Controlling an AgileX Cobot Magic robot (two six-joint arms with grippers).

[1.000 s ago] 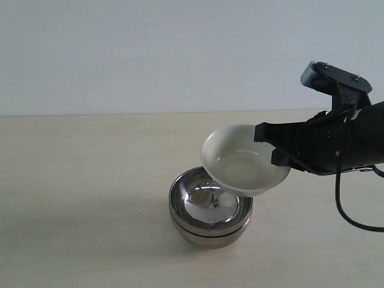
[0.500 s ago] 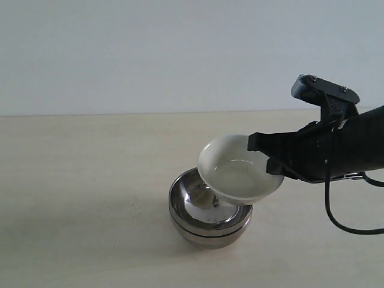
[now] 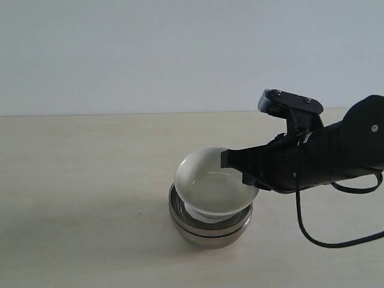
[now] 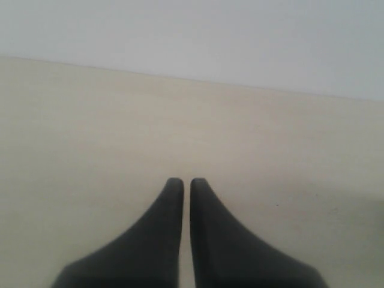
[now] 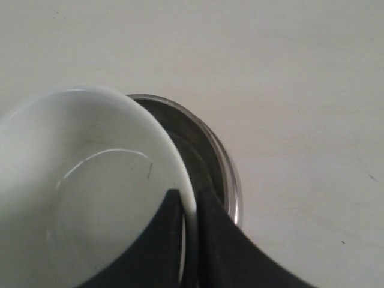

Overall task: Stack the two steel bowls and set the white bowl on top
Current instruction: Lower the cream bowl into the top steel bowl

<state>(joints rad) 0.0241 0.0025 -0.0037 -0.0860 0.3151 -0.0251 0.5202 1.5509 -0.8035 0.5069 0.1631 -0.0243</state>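
Next, my right gripper lowers the white bowl down inside the opening of the upper steel bowl (image 3: 211, 203) (image 5: 119, 210) and releases it there.
The two steel bowls (image 3: 210, 228) stand nested one inside the other on the table, near the middle. The white bowl (image 3: 207, 186) sits tilted in the mouth of the upper steel bowl, its right side lower. My right gripper (image 3: 240, 168) is shut on the white bowl's right rim, one finger inside and one outside. In the right wrist view the white bowl (image 5: 90, 186) covers most of the steel bowls (image 5: 222, 174), and the right gripper (image 5: 190, 195) pinches the rim. My left gripper (image 4: 181, 183) is shut and holds nothing, over bare table.
The pale wooden table (image 3: 78, 180) runs back to a plain white wall. A black cable (image 3: 324, 240) hangs from the right arm and loops down to the table on the right.
The right gripper has carried the white bowl left and down, from beside the steel bowls' right rim into the mouth of the stack.
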